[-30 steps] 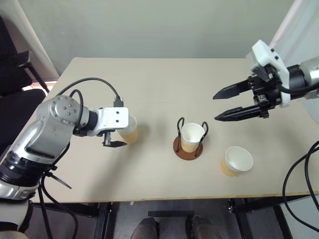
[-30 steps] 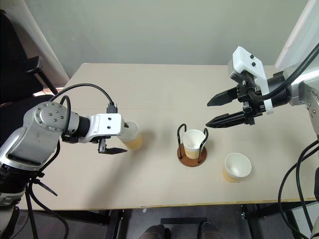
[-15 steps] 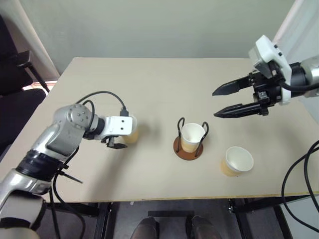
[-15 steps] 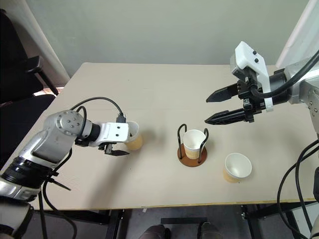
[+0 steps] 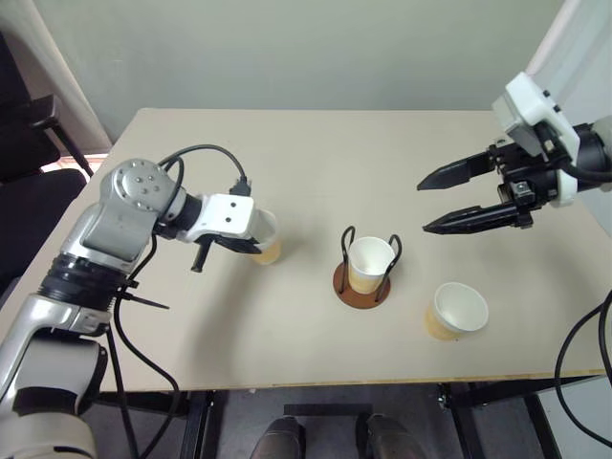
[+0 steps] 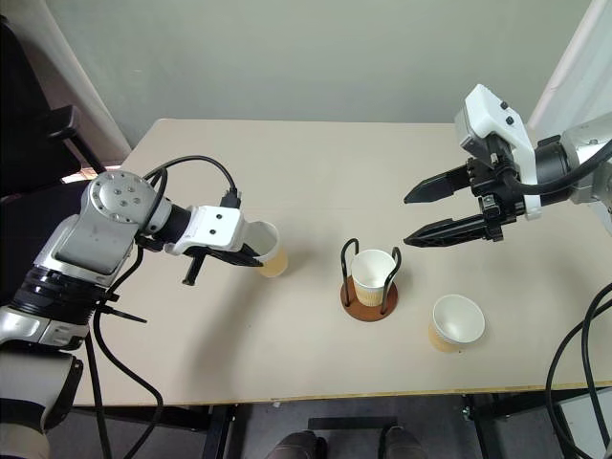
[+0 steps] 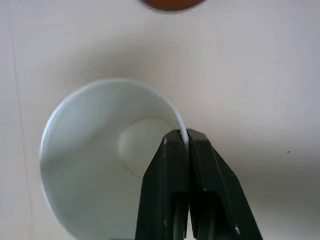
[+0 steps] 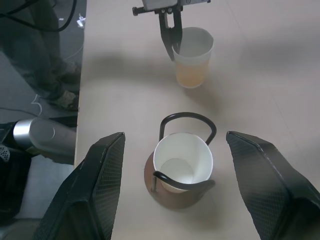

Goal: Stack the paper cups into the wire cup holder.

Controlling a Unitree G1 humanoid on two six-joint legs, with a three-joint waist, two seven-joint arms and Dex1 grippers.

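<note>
My left gripper holds the tan paper cup. It will let go of it inside the second cup standing in the wire cup holder (image 5: pixel 372 257).
My left gripper (image 5: pixel 247 245) is shut on the rim of a tan paper cup (image 5: pixel 267 241) at the left of the table. One finger is inside the cup and one outside, and the fingers (image 7: pixel 172 165) pinch the white rim of this cup (image 7: pixel 95 165). I cannot tell whether the cup rests on the table. The wire cup holder (image 5: pixel 346 241) stands at mid-table with a second cup (image 5: pixel 369 261) inside it. A third cup (image 5: pixel 457 309) stands on the table to the holder's right. My right gripper (image 5: pixel 422 207) hangs open above and to the right of the holder, holding nothing.
The beige table (image 5: pixel 316 153) has bare room at the back and along the front. A black chair (image 5: pixel 29 143) stands past its left edge. A black cable (image 5: pixel 196 153) loops over my left wrist. A white curtain (image 5: pixel 574 48) hangs at the back right.
My left gripper has gone from open beside the cup to shut on its rim, and has shifted a little right with the cup. The right gripper has shifted a little right and stayed open.
</note>
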